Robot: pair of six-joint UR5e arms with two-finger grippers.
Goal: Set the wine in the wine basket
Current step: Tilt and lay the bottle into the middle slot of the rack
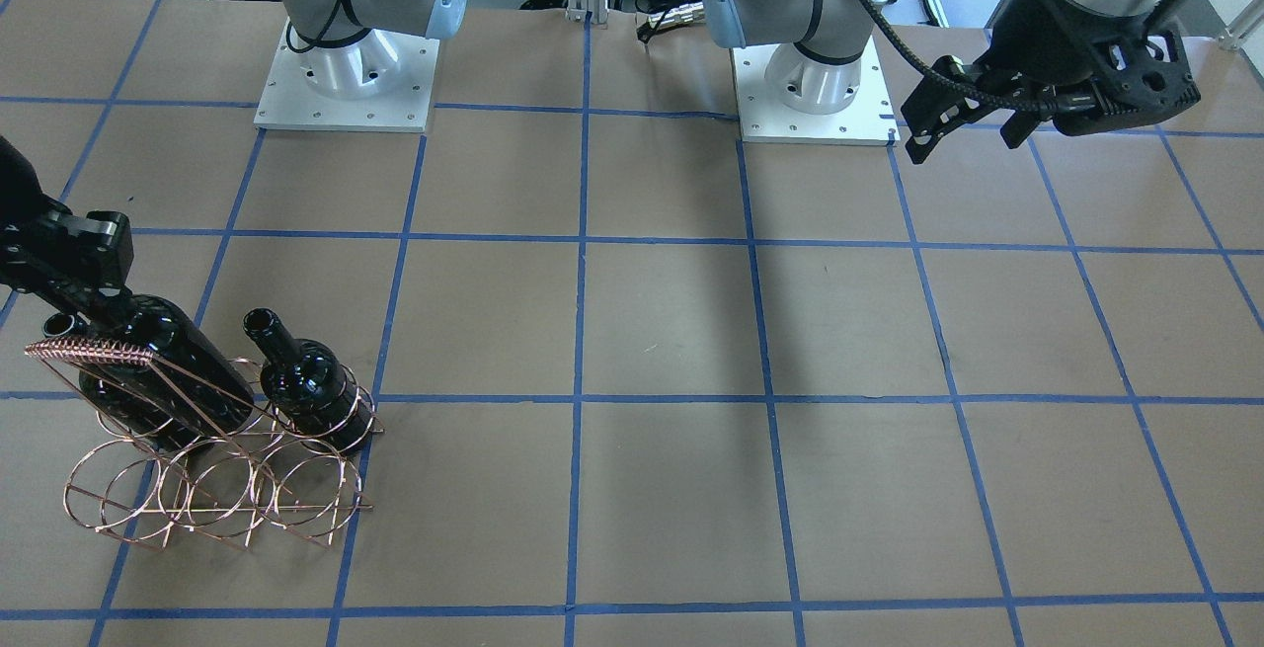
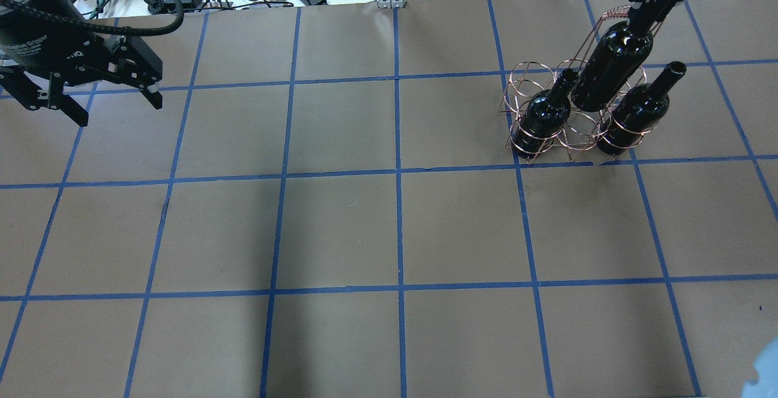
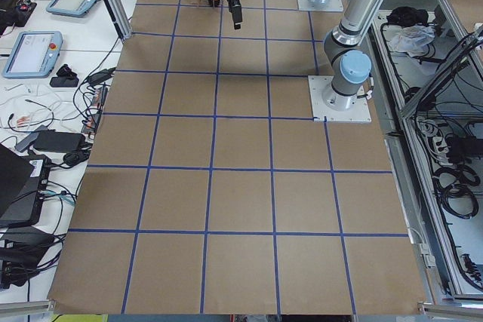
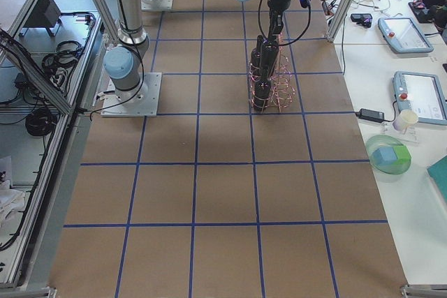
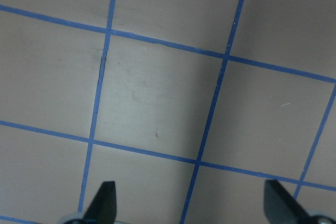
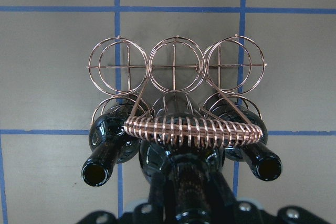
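Note:
Next, my right gripper releases the wine bottle deep in the middle ring point(image 1: 229, 396) point(image 6: 177, 119), in between the two outer bottles.
The copper wire wine basket point(image 6: 194, 130) stands at the table's far right in the overhead view point(image 2: 530, 65). Two black wine bottles point(image 2: 543, 117) point(image 2: 634, 116) lean in its outer rings. My right gripper point(image 2: 643, 14) is shut on the neck of a third wine bottle point(image 2: 609, 70), tilted, with its lower end still above the middle ring under the coiled handle. The right wrist view shows this bottle point(image 6: 176, 156) between the two others, with the row of rings beyond them empty. My left gripper point(image 2: 115, 109) is open and empty, high over the far left of the table.
The table is brown paper with a grid of blue tape point(image 2: 398, 173). The two arm bases point(image 1: 346, 74) point(image 1: 815, 79) stand on white plates at the robot's side. Cables and tablets lie beyond the table's edge point(image 3: 45, 43).

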